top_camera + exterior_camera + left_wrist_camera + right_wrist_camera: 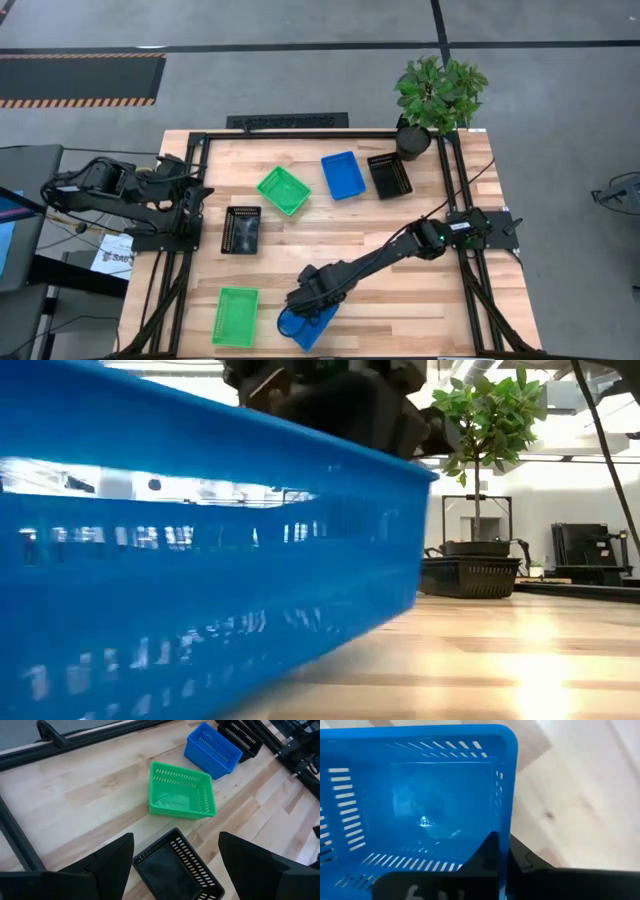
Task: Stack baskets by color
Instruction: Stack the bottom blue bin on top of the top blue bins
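Next, my right gripper releases the blue basket it is holding inside the far blue basket (343, 175), the one that sits beside the potted plant's black basket.
Near the table's front edge lies a blue basket (312, 326), and my right gripper (303, 303) is shut on it from above. It fills the low view as the blue basket (200, 560). A green basket (236, 316) lies to its left. Farther back are a black basket (241, 229), a green one (284, 190), a blue one (343, 174) and a black one (389, 176), each flat on the wood. My left gripper (176, 837) hangs open above the black basket (175, 870) at the table's left side. My right gripper holds one wall of the blue basket at its rim (503, 835), some way from a corner. One finger (485, 857) is inside the basket and the other is outside. The fingers point down from above. Whether the basket is off the table does not show.
A potted plant (440, 95) in a black pot (412, 140) stands at the far right corner. Dark frame rails (300, 134) run along the table's far, left and right sides. Bare wood (400, 310) lies to the right of the held basket.
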